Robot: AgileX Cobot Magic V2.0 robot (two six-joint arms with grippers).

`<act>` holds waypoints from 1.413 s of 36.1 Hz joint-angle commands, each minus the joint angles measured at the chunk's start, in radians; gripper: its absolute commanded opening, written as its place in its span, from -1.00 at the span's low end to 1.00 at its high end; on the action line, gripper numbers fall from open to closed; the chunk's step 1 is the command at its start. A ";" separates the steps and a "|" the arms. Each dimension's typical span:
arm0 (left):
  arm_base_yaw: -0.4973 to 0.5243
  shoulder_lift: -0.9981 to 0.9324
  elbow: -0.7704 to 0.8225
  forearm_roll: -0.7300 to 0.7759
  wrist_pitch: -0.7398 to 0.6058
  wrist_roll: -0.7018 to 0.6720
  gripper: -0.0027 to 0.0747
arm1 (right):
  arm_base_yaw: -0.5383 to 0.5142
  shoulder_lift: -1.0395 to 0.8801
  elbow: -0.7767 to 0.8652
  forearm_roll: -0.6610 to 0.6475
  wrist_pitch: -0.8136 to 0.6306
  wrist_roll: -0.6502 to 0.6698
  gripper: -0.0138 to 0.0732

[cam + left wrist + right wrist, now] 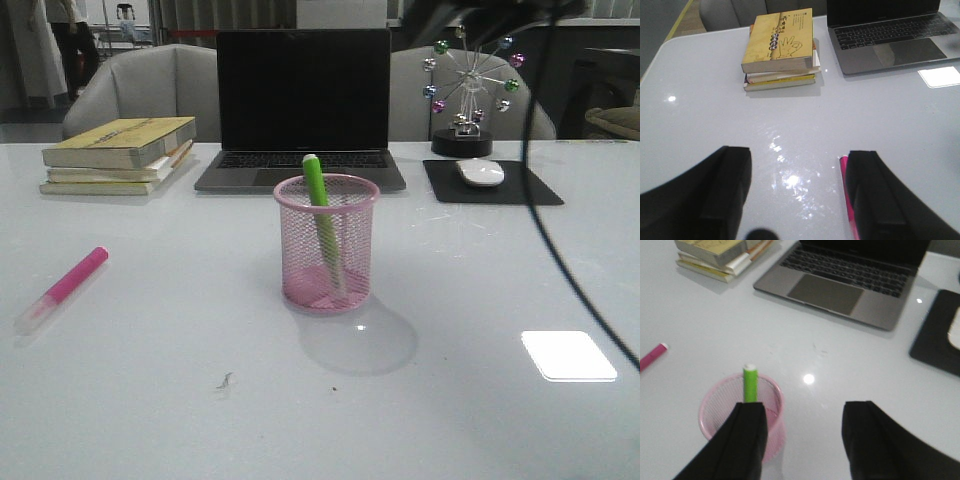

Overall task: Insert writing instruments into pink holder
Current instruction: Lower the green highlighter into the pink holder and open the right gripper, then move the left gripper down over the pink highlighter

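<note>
The pink marker is next for my left gripper, which should close on its body [86, 266] [846, 180] near the solid pink end, opposite the clear cap.
The pink mesh holder [327, 243] stands mid-table in front of the laptop, with the lime green marker [320, 215] leaning inside it, its top poking above the rim. The pink marker [62, 288] lies flat on the table at the left, clear cap toward the front. My left gripper [799, 192] is open above the table, and the pink marker [846, 192] lies right beside one finger, partly hidden. My right gripper [804, 440] is open, raised beside the holder [725, 405], with the green marker [750, 384] showing past one finger.
A stack of yellow books [118, 152] lies at the back left. An open laptop [302, 110] stands behind the holder. A white mouse [480, 172] rests on a black pad [490, 183] at the back right, with a ball ornament [470, 90] behind it. A black cable [560, 260] hangs across the right.
</note>
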 commanded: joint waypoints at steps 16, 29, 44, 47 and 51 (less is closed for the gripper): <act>-0.008 -0.009 -0.036 0.000 -0.160 -0.004 0.25 | -0.380 -0.432 0.030 -0.207 0.425 -0.003 0.36; -0.025 -0.009 -0.044 -0.004 -0.151 -0.004 0.25 | -0.434 -0.655 0.260 -0.188 0.431 -0.003 0.36; -0.140 0.316 -0.468 -0.121 0.313 -0.004 0.25 | -0.434 -0.657 0.260 -0.181 0.433 -0.003 0.36; -0.140 0.419 -0.565 -0.133 0.391 -0.004 0.25 | -0.434 -0.657 0.260 -0.180 0.436 -0.003 0.36; -0.138 0.562 -0.690 -0.136 0.509 -0.057 0.25 | -0.434 -0.657 0.260 -0.180 0.437 -0.003 0.36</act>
